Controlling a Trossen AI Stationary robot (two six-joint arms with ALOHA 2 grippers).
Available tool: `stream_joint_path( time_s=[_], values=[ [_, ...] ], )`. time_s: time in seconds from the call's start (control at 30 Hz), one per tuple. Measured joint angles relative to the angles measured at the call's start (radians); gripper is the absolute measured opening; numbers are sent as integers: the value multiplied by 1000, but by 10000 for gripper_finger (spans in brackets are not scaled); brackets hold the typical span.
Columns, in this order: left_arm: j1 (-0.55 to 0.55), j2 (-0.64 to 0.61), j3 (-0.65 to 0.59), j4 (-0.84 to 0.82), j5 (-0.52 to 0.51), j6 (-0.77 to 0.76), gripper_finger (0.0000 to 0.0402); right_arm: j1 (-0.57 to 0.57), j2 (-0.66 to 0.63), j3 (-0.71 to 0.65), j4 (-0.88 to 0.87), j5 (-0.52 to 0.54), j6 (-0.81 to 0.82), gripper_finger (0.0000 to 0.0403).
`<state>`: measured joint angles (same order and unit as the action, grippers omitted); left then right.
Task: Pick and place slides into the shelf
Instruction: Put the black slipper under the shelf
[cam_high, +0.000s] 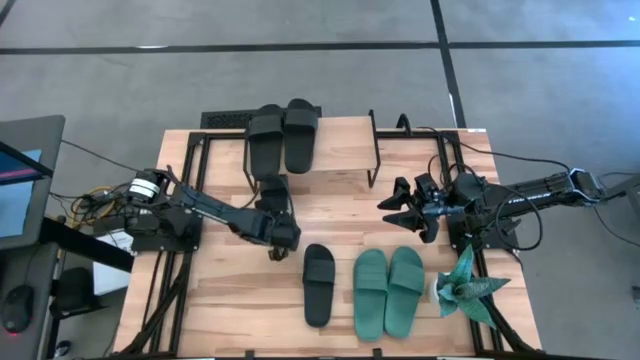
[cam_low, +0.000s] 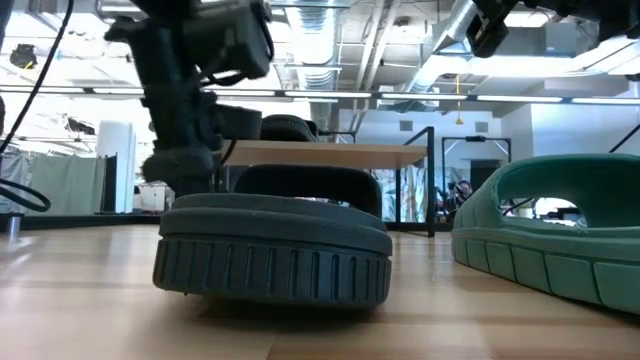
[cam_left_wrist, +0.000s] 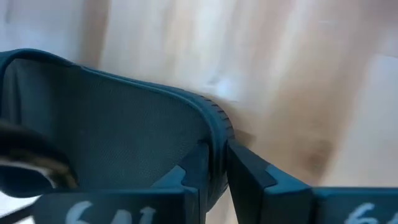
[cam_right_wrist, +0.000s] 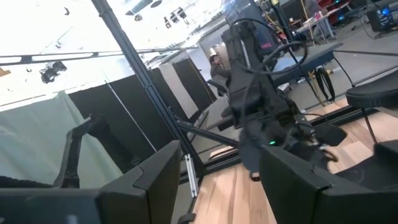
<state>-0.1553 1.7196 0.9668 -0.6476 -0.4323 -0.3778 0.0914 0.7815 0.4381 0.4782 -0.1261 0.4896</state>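
The black slide in my left gripper will be set free on the table at the shelf's front edge (cam_high: 269, 180), below the slides on top.
My left gripper (cam_high: 274, 216) is shut on a black slide (cam_high: 271, 192) over the table's middle, just in front of the shelf (cam_high: 345, 150). That low rack has a wooden plank top, and two black slides (cam_high: 285, 135) lie side by side on it. Another black slide (cam_high: 318, 283) lies flat on the table and fills the front of the low view (cam_low: 275, 250). Two teal slides (cam_high: 388, 290) lie to its right. My right gripper (cam_high: 400, 207) is open and hovers to the right of the shelf, touching nothing. My left gripper pinches the black slide's heel rim (cam_left_wrist: 219, 127) between its two fingers. One finger (cam_left_wrist: 196, 168) is on the footbed side and the other (cam_left_wrist: 249, 177) is on the outer side. The fingers cross the rim. The low view shows the slide off the table.
A spiky teal paper plant (cam_high: 465, 288) stands near the table's right front corner, beside the teal slides. The shelf's black metal end frame (cam_high: 374, 150) rises at its right end. Bare wood shows on the shelf's right half and along the table's front left.
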Motion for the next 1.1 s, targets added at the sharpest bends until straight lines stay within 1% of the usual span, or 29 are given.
stream_joint_path(
  time_s=[0.23,0.6,0.83,1.1],
  values=[
    [106,0,0,1,-2,102,37,0,0,0,0,0,0,201],
    [235,0,0,12,5,197,35,0,0,0,0,0,0,201],
    [271,0,-1,21,8,214,35,0,0,0,0,0,0,201],
    [263,0,-1,34,44,236,35,0,0,0,0,0,0,201]
  ],
)
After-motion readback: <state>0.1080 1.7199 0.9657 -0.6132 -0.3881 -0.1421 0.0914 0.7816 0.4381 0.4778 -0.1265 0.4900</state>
